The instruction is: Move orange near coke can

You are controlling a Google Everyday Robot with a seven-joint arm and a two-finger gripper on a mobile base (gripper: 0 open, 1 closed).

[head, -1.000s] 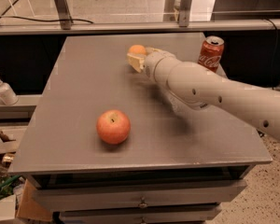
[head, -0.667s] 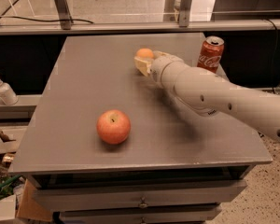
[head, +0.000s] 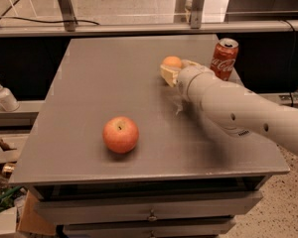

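My gripper is going to set the orange down on the grey table [head: 212, 75] in front of the coke can.
The orange [head: 172, 62] is small and round, held at the tip of my gripper [head: 171, 72], whose pale fingers are closed around its lower part. It sits above the far right part of the grey table [head: 99, 83]. The coke can [head: 224, 58], red with white script and a silver top, stands upright at the table's right edge, a short way right of the orange. My white arm [head: 238, 113] reaches in from the right and hides the table behind it.
A larger red-yellow apple [head: 120, 134] lies on the table near the front, left of centre. A white pump bottle [head: 3, 95] stands on a ledge to the left, off the table. A rail runs along the far edge.
My gripper has carried the orange to the right, closer to the coke can. The apple and the can have not moved.
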